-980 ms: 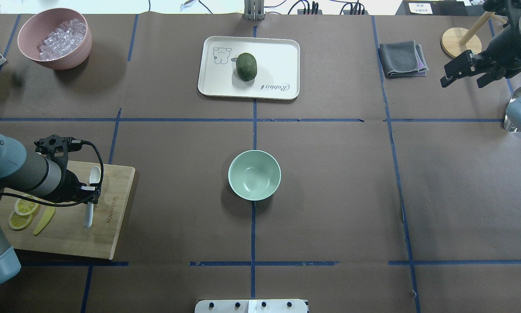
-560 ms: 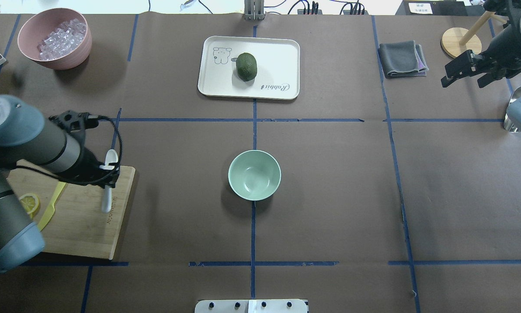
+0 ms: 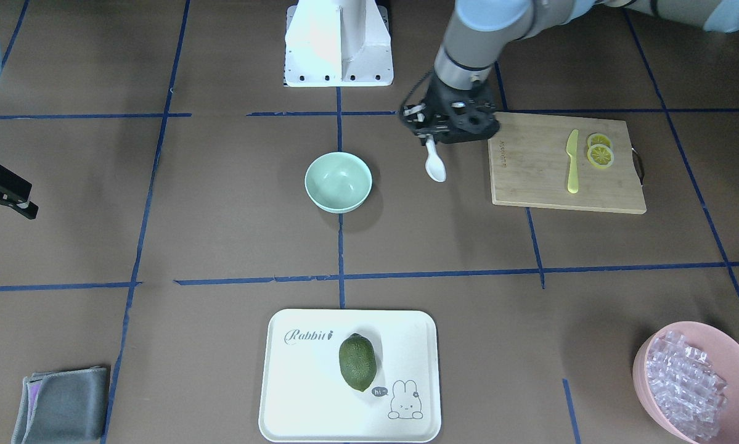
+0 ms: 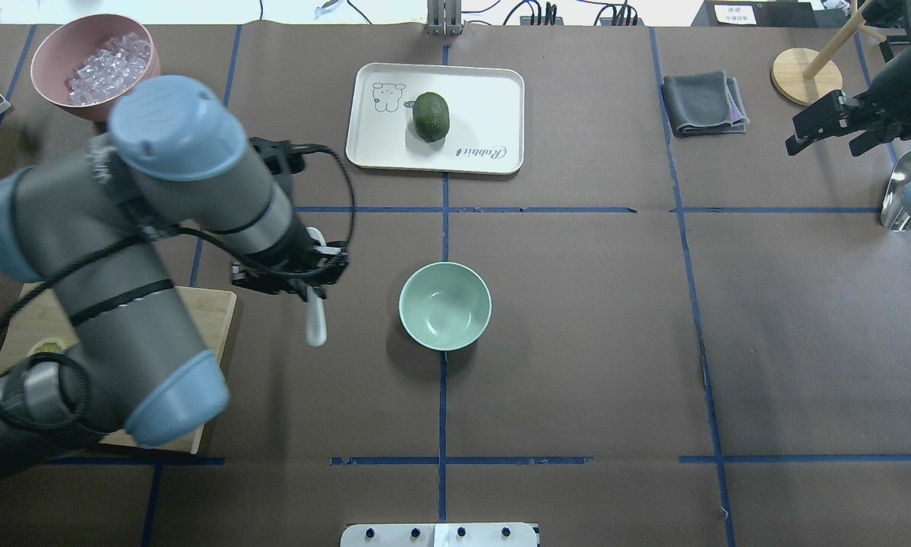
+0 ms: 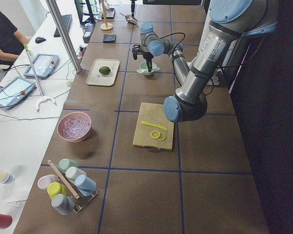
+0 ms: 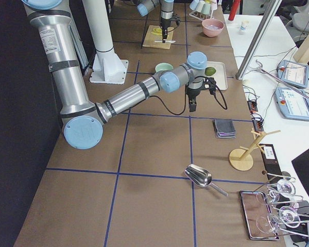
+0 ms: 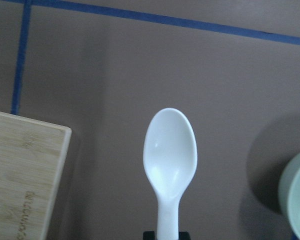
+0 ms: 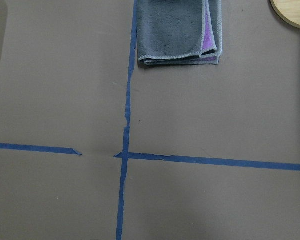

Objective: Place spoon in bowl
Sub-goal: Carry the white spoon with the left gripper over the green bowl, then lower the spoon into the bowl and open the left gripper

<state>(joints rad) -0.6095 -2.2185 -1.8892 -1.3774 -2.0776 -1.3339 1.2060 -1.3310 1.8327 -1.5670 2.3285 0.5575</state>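
The robot's left gripper should release the white spoon, now held above the table beside the bowl, inside the pale mint-green bowl (image 3: 337,186), with the spoon's scoop toward the white tray.
The white spoon (image 4: 316,325) is held in my left gripper (image 4: 312,284), which is shut on its handle and holds it above the table, just left of the bowl (image 4: 445,305). In the front view the scoop (image 3: 435,168) hangs out below the gripper (image 3: 428,132), right of the pale mint-green bowl (image 3: 338,182). The left wrist view shows the scoop (image 7: 170,152) over brown paper, with the bowl's rim (image 7: 297,200) at the right edge. My right gripper (image 4: 824,129) is open and empty at the far right.
The wooden cutting board (image 3: 542,176) with a yellow-green knife (image 3: 571,160) and lemon slices (image 3: 600,151) lies behind my left arm. A white tray (image 4: 493,99) holds an avocado (image 4: 431,115). There are also a pink bowl (image 4: 52,53), a grey cloth (image 4: 702,102) and a metal scoop (image 4: 899,190).
My left arm has lifted the spoon off the cutting board and carried it right, close to the bowl. The right gripper has shifted slightly to the right.
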